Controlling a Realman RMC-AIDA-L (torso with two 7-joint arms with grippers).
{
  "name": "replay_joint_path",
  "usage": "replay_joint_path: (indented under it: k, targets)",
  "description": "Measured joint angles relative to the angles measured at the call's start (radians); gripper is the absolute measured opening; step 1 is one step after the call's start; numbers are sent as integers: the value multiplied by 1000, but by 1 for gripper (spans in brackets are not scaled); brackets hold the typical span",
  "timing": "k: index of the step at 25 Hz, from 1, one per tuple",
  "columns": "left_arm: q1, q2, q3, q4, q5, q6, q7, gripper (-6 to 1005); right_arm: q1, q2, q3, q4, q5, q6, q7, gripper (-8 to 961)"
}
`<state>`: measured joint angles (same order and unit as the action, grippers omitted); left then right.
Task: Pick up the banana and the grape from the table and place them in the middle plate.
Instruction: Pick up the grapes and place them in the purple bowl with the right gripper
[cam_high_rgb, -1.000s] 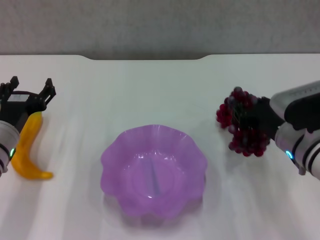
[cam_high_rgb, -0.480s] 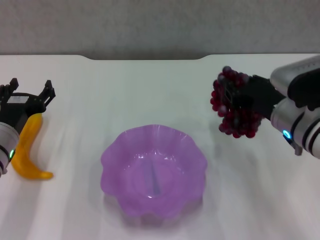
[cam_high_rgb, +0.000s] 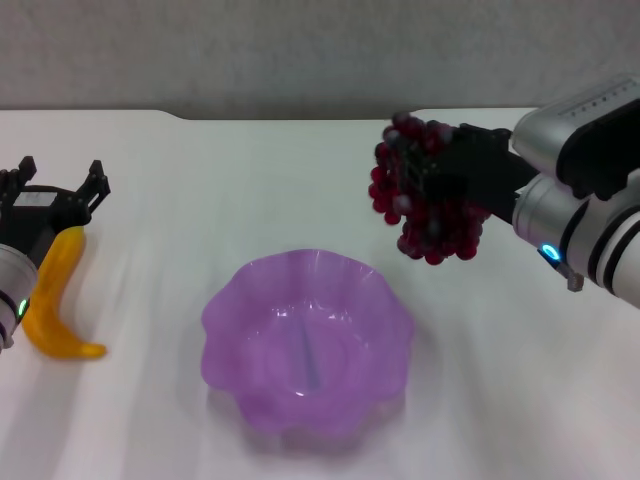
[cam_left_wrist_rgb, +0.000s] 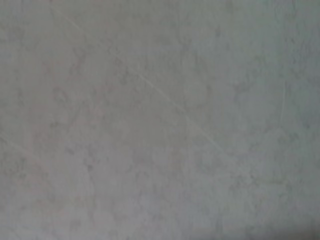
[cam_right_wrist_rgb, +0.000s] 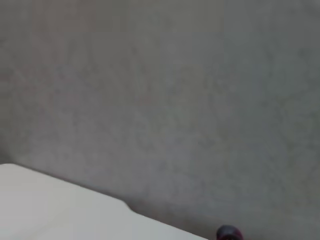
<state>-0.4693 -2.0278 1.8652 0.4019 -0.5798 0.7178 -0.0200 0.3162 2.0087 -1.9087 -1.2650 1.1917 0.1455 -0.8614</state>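
Observation:
Next, I release the dark red grapes, still in the air beyond the plate, from my right gripper on the inside bottom of the purple scalloped plate (cam_high_rgb: 326, 340).
In the head view my right gripper (cam_high_rgb: 440, 190) is shut on the bunch of dark red grapes (cam_high_rgb: 420, 205) and holds it in the air, beyond and to the right of the purple scalloped plate (cam_high_rgb: 222, 310). One grape (cam_right_wrist_rgb: 229, 233) shows at the edge of the right wrist view. The yellow-orange banana (cam_high_rgb: 52, 300) lies on the white table (cam_high_rgb: 250, 180) at the far left. My left gripper (cam_high_rgb: 58, 185) is open, its fingers above the banana's far end. The left wrist view shows only a grey wall.
The table's far edge (cam_high_rgb: 290, 117) meets a grey wall (cam_high_rgb: 300, 50). The right wrist view shows the same wall and a corner of the table (cam_right_wrist_rgb: 50, 210).
My right gripper has lifted the grapes and carried them to the left, toward the plate. The left arm and the banana have not moved.

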Motion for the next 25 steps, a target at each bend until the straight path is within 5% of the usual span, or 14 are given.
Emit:
replay_joint_path:
  k: [16,25]
  targets:
    - [-6,0,3,0,0,0,0,887,6,3,-159,-61,-42,80,6,361]
    - [-13,-1,3,0,0,0,0,887,37,4,-202,34,-35,50,4,361]
